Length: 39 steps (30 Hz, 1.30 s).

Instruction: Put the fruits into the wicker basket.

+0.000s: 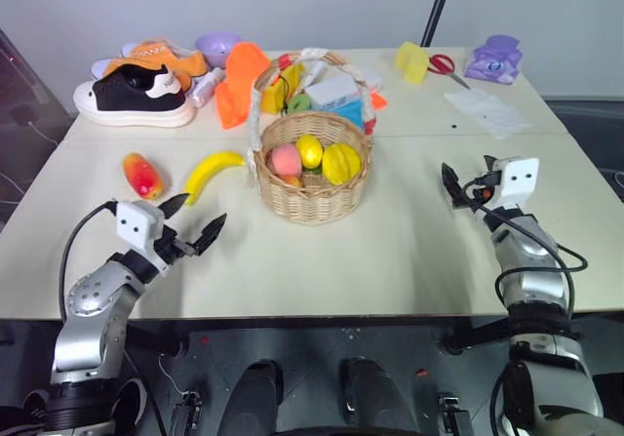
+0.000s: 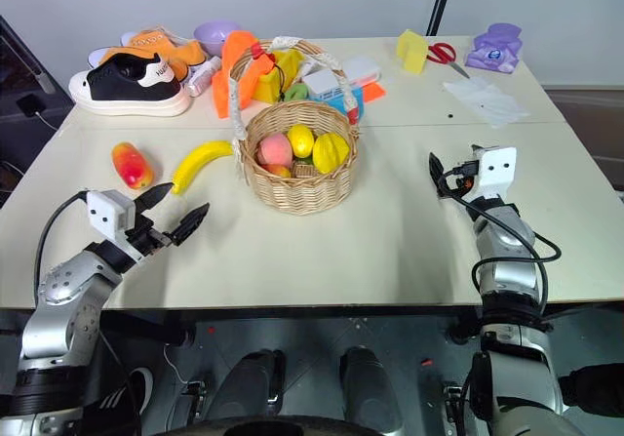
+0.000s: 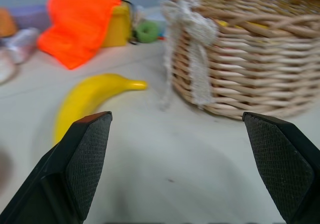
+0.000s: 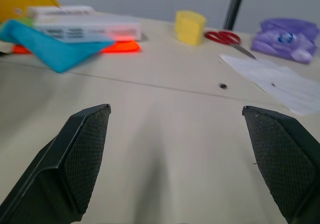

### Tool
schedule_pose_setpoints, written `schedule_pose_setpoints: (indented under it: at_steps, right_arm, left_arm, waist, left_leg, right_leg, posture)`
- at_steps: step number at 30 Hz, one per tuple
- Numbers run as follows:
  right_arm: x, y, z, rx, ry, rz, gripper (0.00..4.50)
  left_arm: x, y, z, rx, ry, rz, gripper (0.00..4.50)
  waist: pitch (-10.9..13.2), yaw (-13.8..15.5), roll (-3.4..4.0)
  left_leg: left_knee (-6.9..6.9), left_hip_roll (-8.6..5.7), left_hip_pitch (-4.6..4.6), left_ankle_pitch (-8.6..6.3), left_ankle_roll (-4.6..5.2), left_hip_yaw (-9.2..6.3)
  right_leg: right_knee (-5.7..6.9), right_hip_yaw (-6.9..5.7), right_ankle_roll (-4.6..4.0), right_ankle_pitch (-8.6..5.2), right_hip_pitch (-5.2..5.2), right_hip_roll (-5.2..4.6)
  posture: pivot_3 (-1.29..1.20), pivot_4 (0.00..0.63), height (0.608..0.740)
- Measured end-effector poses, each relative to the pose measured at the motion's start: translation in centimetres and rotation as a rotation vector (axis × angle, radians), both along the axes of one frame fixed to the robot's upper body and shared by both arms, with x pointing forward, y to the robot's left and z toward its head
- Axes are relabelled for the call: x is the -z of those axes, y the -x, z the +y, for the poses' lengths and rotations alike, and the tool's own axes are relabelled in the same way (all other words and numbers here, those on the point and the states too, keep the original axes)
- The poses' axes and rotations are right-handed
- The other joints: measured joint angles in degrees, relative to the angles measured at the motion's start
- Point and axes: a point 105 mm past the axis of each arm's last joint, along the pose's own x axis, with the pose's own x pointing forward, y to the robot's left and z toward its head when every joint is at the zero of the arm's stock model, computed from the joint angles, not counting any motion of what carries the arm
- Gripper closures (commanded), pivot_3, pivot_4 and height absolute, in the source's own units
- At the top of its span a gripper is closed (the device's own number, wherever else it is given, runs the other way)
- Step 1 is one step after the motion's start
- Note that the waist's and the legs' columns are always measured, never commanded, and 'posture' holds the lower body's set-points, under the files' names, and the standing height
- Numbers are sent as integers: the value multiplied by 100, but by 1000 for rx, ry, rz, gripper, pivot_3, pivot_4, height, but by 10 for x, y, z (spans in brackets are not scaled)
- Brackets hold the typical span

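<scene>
I expect to move my left gripper next, taking it past the banana to the red-orange mango's near half point(image 1: 146, 182), where it should then close.
The wicker basket point(image 1: 314, 197) stands mid-table with its white-wrapped handle arching over it. Inside lie a peach point(image 1: 286, 160), a lemon point(image 1: 309, 150) and a yellow fruit point(image 1: 341, 163). On the table to the basket's left lie the curved yellow banana point(image 1: 214, 172) and, further left, the red-orange mango point(image 1: 142, 175). My left gripper point(image 1: 202, 212) hovers open and empty just in front of the banana, pointing toward the basket; the left wrist view shows the banana point(image 3: 87, 101) and basket wall point(image 3: 250, 68) beyond its fingers. Right of the basket, my right gripper point(image 1: 466, 178) is open and empty over bare table.
Along the back edge lie a black-and-white shoe point(image 1: 136, 95), an orange cloth point(image 1: 237, 80), a lilac bowl point(image 1: 216, 46), boxes point(image 1: 331, 90) behind the basket, a yellow block point(image 1: 410, 60), red scissors point(image 1: 444, 63), a purple packet point(image 1: 495, 59) and white paper point(image 1: 495, 114).
</scene>
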Motion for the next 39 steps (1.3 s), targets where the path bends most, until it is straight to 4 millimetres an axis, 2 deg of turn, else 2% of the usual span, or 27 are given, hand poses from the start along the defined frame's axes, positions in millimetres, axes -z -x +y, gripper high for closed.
schedule_pose_setpoints:
  at_steps: [3,6,9,11,15,20,25,29,33,39]
  right_arm:
    - [3,25,18,-119,3,12,95]
    - [3,58,52,-325,30,26,95]
    - [0,97,87,-618,119,70,95]
    - [-1,109,102,-734,152,83,95]
    - [-5,109,114,-810,194,70,95]
    - [-11,101,120,-828,239,34,95]
    - [-6,100,122,-844,260,50,95]
    - [-4,101,128,-873,270,57,95]
    - [-18,101,136,-905,276,20,95]
    - [-25,113,148,-998,269,-5,95]
  left_arm:
    - [2,0,12,-97,18,-4,0]
    - [-1,0,29,-216,27,-22,0]
    - [0,-1,39,-336,66,-30,0]
    - [2,-2,46,-418,59,-16,0]
    - [1,-10,55,-565,51,-8,0]
    - [-4,-11,48,-583,65,-3,0]
    - [-9,-14,54,-626,22,8,0]
    - [-27,-26,65,-656,-15,29,0]
    - [-44,-40,79,-689,-24,67,0]
    - [-39,-55,87,-654,22,227,0]
  waist:
    - [0,12,0]
    - [1,3,1]
    - [0,-2,1]
    - [2,-8,-9]
    - [4,17,-16]
    - [10,25,-28]
    - [12,21,-30]
    - [13,20,-33]
    - [13,13,-33]
    - [15,5,-36]
  left_leg:
    - [-6,6,-1,0,0,-6]
    - [-5,7,1,0,0,-8]
    - [6,7,2,-1,0,-10]
    - [14,7,5,-1,-1,-8]
    - [22,-2,4,-2,-2,-6]
    - [15,-2,0,-2,-2,-9]
    - [15,-4,1,-2,-3,-11]
    - [17,-5,1,-2,-3,-14]
    - [16,-7,1,-2,-2,-15]
    - [13,-7,0,-2,-3,-21]
  right_leg:
    - [0,-2,1,0,-1,-1]
    - [-1,-2,-7,-5,-1,-2]
    - [-4,0,-17,-11,6,-5]
    - [-4,-2,-19,-10,11,-2]
    - [-8,-8,-20,-10,19,-1]
    - [-15,-9,-4,-2,18,-2]
    - [-15,-11,-17,-9,18,-1]
    - [-13,-14,-17,-8,19,0]
    - [-13,-15,-1,0,19,1]
    - [-13,-21,2,0,18,2]
  posture:
    - [0,150,740]
    - [0,150,740]
    - [0,150,740]
    - [0,150,740]
    - [0,150,740]
    - [0,150,740]
    - [0,150,740]
    - [0,150,740]
    - [0,150,740]
    - [0,150,740]
